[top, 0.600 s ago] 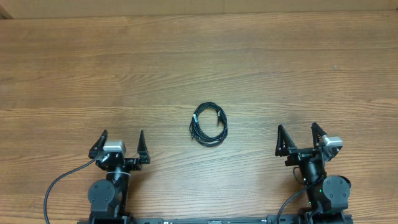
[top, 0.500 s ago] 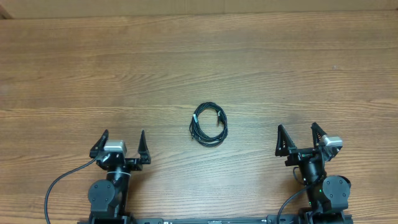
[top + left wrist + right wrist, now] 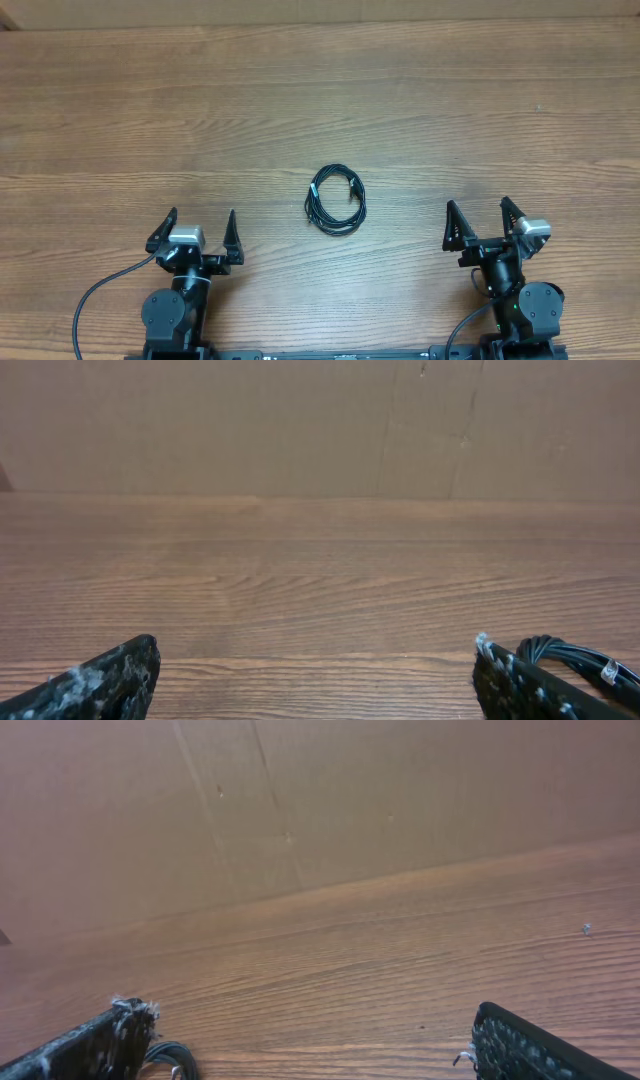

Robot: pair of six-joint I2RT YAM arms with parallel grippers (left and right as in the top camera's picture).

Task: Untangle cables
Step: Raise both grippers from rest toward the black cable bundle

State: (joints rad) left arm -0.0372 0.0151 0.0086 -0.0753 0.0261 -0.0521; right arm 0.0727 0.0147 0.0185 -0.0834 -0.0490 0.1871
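Note:
Next, my left gripper will go to the cable coil's far bend (image 3: 318,175) (image 3: 572,650), just beyond the white tag, and close there.
The cables (image 3: 336,200) are a small coil of thin black cord with a silvery plug end, lying on the wooden table near its middle. My left gripper (image 3: 196,228) is open and empty near the front edge, to the left of the coil. My right gripper (image 3: 480,220) is open and empty to the right of it. In the left wrist view the coil (image 3: 585,660) peeks out behind the right finger of the left gripper (image 3: 315,670). In the right wrist view a bit of the coil (image 3: 172,1058) shows beside the left finger of the right gripper (image 3: 305,1040).
The wooden table (image 3: 320,100) stretches far behind the coil. A brown cardboard wall (image 3: 320,420) stands along the table's far edge. Thin black robot cables (image 3: 95,295) run off the grippers at the front.

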